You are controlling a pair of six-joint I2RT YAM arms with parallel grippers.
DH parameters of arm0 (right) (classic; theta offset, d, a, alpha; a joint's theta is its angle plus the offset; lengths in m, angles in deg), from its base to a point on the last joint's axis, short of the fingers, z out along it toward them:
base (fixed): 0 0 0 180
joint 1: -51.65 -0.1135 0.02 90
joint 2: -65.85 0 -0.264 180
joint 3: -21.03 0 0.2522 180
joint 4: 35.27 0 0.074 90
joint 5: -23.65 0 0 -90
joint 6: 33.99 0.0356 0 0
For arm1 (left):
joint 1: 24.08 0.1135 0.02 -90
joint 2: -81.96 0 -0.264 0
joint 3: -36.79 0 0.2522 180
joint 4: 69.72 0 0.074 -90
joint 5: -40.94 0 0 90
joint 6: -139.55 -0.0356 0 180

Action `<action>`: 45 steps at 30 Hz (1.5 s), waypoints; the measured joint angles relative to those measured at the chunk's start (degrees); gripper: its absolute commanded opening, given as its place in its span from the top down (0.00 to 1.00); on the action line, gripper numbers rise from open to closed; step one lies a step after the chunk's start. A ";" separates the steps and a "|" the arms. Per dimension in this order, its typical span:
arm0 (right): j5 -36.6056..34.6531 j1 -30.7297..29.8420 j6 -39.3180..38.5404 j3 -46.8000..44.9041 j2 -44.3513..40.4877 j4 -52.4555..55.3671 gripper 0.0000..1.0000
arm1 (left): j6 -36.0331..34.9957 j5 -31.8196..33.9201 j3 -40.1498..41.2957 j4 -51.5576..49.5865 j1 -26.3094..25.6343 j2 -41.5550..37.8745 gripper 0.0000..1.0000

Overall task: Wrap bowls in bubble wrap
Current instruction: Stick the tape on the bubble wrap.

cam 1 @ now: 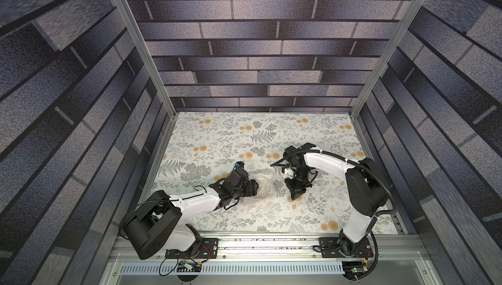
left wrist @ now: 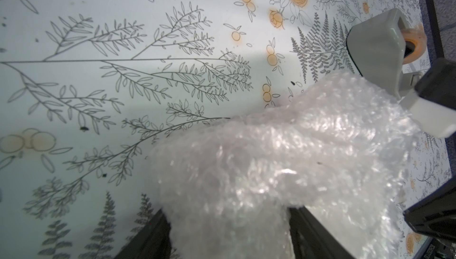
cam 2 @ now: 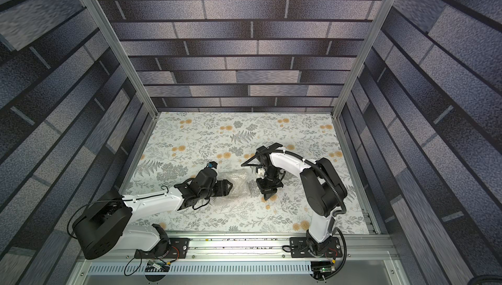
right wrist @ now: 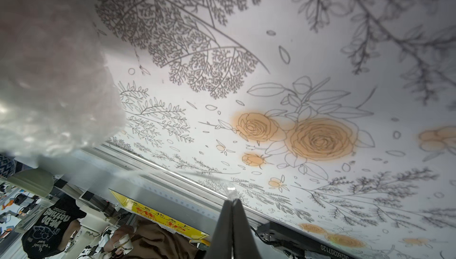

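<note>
Next, I release the end of the piece of clear tape from my right gripper against the bubble wrap's side (cam 1: 275,187) (right wrist: 95,135) opposite my left gripper.
The bubble wrap (cam 1: 267,184) (cam 2: 239,184) is a crumpled whitish bundle at mid-table between both arms. My left gripper (cam 1: 256,187) (cam 2: 229,187) grips it from the left. In the left wrist view the bubble wrap (left wrist: 283,166) fills the gap between the two dark fingers (left wrist: 153,233) of the left gripper (left wrist: 228,218). The bowl is hidden; only wrap shows. My right gripper (cam 1: 294,198) (cam 2: 267,196) (right wrist: 232,199) points down just right of the bundle, shut on the end of a short clear tape strip (right wrist: 172,175) that is not yet on the bubble wrap (right wrist: 49,85).
A grey tape dispenser (left wrist: 377,50) with an orange-cored roll stands just beyond the bundle. The floral tablecloth (cam 1: 244,139) covers the table inside a walled frame. A metal rail (cam 1: 271,243) carries both arm bases at the front edge. A person (right wrist: 54,223) stands outside it.
</note>
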 measured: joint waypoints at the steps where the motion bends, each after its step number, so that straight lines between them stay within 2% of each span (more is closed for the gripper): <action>1: -0.79 -0.44 0.09 0.87 1.01 0.13 0.94 | 0.00 0.00 0.00 0.00 0.00 0.00 0.26; 8: -6.38 -3.43 1.05 6.60 6.58 1.07 0.94 | 0.00 0.20 0.00 -0.17 0.00 -0.24 0.26; 17: -12.37 -4.09 2.25 7.82 7.67 2.95 0.94 | 0.00 0.22 0.13 -0.83 0.00 -1.11 0.26; 35: -14.82 -8.81 4.90 12.04 10.78 3.43 0.93 | 0.00 0.22 0.13 -0.85 0.00 -1.11 0.26; 45: -13.70 -8.98 5.05 13.97 9.97 3.80 0.91 | 0.00 0.22 0.13 -0.85 0.00 -1.09 0.26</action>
